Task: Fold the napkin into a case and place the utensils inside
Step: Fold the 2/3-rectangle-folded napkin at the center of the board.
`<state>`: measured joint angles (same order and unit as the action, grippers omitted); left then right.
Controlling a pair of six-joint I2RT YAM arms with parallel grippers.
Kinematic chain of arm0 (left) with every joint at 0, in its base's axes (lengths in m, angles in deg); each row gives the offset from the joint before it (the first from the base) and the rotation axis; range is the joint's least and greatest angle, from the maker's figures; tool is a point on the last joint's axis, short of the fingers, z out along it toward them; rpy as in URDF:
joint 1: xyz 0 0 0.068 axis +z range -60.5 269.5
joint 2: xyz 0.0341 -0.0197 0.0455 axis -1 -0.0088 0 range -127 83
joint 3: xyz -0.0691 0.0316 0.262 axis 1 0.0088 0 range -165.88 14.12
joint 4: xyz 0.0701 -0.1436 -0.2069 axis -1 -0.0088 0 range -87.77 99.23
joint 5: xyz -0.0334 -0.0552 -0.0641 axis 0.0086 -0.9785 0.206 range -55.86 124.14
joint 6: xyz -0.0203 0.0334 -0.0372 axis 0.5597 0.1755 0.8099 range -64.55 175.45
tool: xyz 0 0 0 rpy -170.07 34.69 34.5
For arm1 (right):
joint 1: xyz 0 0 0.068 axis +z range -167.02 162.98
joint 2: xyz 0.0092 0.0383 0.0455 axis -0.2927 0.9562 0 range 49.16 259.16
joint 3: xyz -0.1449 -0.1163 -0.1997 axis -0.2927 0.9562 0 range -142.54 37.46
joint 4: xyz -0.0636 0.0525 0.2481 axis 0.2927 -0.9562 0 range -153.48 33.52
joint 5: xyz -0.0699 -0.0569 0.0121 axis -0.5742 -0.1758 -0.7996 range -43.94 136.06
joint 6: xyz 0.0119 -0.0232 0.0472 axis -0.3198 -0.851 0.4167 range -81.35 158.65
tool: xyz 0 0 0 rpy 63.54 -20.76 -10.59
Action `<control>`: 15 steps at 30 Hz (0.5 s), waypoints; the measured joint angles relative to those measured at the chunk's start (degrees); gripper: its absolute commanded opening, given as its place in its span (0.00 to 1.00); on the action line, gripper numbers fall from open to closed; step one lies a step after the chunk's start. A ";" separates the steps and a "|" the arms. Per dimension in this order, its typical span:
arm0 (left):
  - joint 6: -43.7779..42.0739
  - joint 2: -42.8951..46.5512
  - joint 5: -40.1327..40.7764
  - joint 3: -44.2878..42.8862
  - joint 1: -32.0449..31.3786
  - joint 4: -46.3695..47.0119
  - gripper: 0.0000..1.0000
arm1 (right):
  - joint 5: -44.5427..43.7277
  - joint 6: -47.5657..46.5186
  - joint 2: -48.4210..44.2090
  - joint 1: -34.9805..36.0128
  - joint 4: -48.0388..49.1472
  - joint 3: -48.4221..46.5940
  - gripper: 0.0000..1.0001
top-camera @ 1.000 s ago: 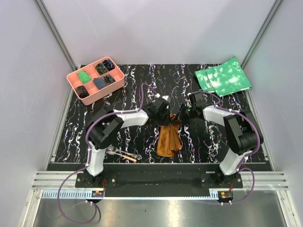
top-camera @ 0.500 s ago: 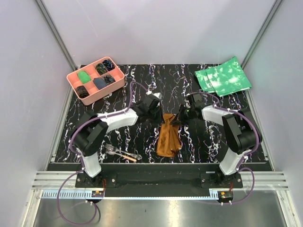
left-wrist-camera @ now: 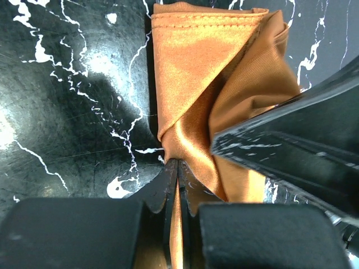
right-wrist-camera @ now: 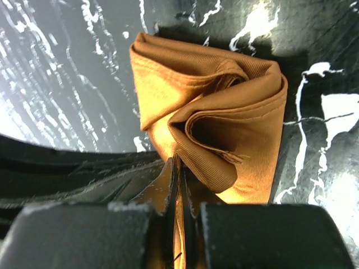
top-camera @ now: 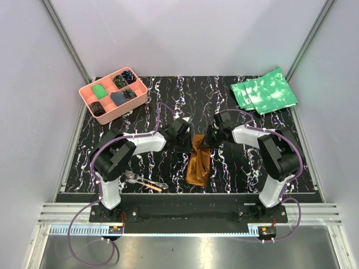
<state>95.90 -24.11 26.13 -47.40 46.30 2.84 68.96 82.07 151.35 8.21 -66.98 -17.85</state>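
I will use my left gripper to take the folded edge nearer the front [top-camera: 192,165], because both grippers crowd the napkin's bunched far end and its folds slant loose below.
The rust-brown napkin [top-camera: 198,162] lies folded into a narrow oblong on the table's middle, its far end bunched between both grippers. My left gripper [top-camera: 189,141] is shut on the napkin's far left edge, with cloth [left-wrist-camera: 190,67] pinched between its jaws. My right gripper [top-camera: 206,140] is shut on the far right edge, where the cloth [right-wrist-camera: 224,112] curls into loose folds. The two grippers almost touch. The utensils, a silver fork [top-camera: 133,177] and a slim piece with an orange-tan end [top-camera: 152,186], lie near the front left.
A pink tray [top-camera: 84,96] with compartments stands at the back left. Green mottled cloths [top-camera: 263,91] lie at the back right. The left arm's elbow [top-camera: 115,154] is behind and to the left of the utensils.
My left gripper moved left and slightly toward the front and closed on the napkin's far end beside the right gripper. The napkin's far end has been drawn together and narrowed.
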 measured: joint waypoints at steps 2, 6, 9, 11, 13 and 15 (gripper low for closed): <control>0.00 0.00 0.02 0.02 -0.02 0.07 0.06 | -1.07 0.31 0.59 0.44 -0.15 -0.39 0.00; 0.00 0.00 0.02 0.17 -0.04 0.48 0.07 | -2.89 0.42 1.60 0.83 -0.17 -0.96 0.00; -0.02 0.00 0.13 0.17 -0.07 0.48 0.08 | -3.89 0.46 1.64 1.18 -0.15 -1.05 0.00; -0.07 0.02 0.26 0.17 -0.09 0.46 0.11 | -4.59 0.66 1.64 1.55 -0.13 -1.07 0.00; -0.17 0.11 0.42 0.17 -0.09 0.28 0.24 | -5.44 1.01 1.62 2.01 -0.11 -1.14 0.00; -0.44 0.55 0.68 0.17 -0.09 -0.17 0.34 | -6.10 1.11 1.62 2.40 -0.04 -1.29 0.00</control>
<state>95.46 -23.56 26.81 -47.22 46.21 2.66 62.86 83.18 152.97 10.62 -67.02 -19.14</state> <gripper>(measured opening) 0.221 0.039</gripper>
